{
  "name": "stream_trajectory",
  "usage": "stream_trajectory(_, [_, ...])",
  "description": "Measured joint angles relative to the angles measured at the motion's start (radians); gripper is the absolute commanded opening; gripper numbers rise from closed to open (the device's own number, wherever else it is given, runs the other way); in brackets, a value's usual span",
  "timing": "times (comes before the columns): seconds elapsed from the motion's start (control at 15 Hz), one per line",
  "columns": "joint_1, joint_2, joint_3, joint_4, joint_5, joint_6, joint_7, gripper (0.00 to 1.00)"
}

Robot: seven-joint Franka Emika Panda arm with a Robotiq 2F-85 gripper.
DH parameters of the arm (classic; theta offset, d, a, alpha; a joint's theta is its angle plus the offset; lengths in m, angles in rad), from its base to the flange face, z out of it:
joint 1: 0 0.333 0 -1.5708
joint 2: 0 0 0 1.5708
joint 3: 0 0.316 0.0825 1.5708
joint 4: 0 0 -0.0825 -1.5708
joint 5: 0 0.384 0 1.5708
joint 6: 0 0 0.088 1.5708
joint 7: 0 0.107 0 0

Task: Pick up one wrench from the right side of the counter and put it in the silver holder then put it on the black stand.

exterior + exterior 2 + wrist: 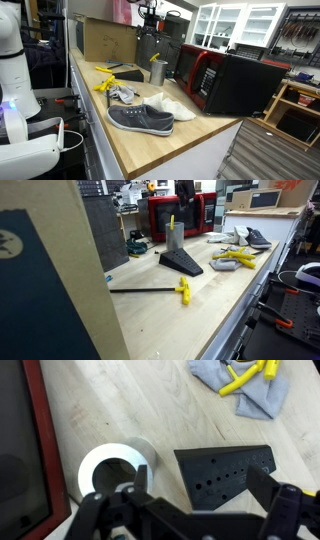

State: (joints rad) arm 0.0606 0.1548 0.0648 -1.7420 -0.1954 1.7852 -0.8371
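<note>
The yellowish piece sticks up out of the silver holder beside the microwave, and my gripper should close on its top end [154, 56].
The silver holder [108, 464] stands upright on the wooden counter [150, 405], next to the red-and-black microwave. It shows in both exterior views [158, 71] [175, 239]. A thin yellowish piece [170, 223] sticks up out of it; I cannot tell if it is the wrench. The black stand [225, 472], a flat wedge with rows of holes, lies right beside the holder [183, 264]. My gripper [200, 481] hangs above the holder and stand, open and empty, with one finger over the holder's rim and the other over the stand.
A grey cloth [250, 388] with yellow-handled tools [245, 375] lies further along the counter. A shoe sits near the counter's front. A long black T-handle tool with a yellow grip [184, 290] lies apart. The microwave [225, 80] blocks one side.
</note>
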Motion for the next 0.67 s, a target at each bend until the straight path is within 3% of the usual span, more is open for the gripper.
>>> stream_trajectory(0.67, [0.045,0.181,0.033,0.206,-0.256,-0.104,-0.304,1.0])
